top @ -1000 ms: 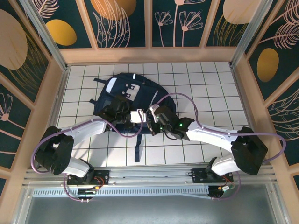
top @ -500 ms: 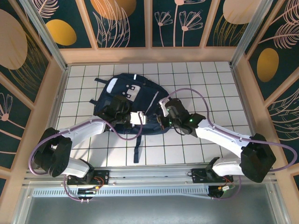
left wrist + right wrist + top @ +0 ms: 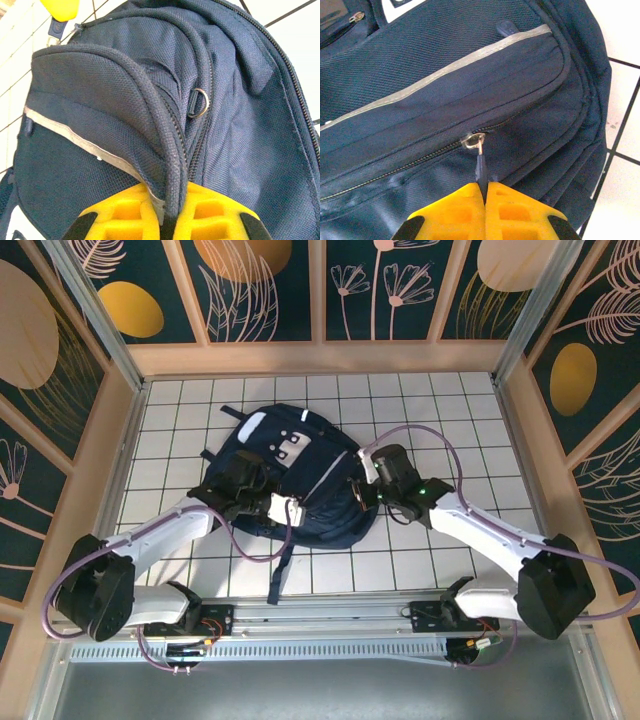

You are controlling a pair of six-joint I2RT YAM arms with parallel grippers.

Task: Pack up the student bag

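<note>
My left gripper needs to let go of the bag's zippered fold, as the bag lies crooked and the fold bends at that gripper. It should then square the bag and pinch the straightened fold (image 3: 142, 82).
The student bag (image 3: 305, 475) lies on the white gridded table, navy with a light grey buckled flap (image 3: 290, 445). At the bag's left side my left gripper (image 3: 264, 502) is shut on a raised fold of the bag. The left wrist view shows that zippered fold (image 3: 172, 165) pinched between the yellow fingers of the left gripper (image 3: 172, 197). My right gripper (image 3: 362, 492) is at the bag's right edge. In the right wrist view the right gripper (image 3: 485, 189) is shut on the dark zipper pull (image 3: 481, 167), which hangs from a metal slider (image 3: 472, 140) on a pocket zip.
A dark strap (image 3: 280, 565) trails from the bag toward the near table edge. Wooden frame walls (image 3: 120, 440) enclose the table on three sides. Purple cables (image 3: 400, 435) loop over both arms. Bare tiles (image 3: 450, 410) lie to the right and behind the bag.
My right gripper has travelled right along the bag with the zipper pull. The bag has turned slightly clockwise and bulged up. The left gripper has kept hold of its fold.
</note>
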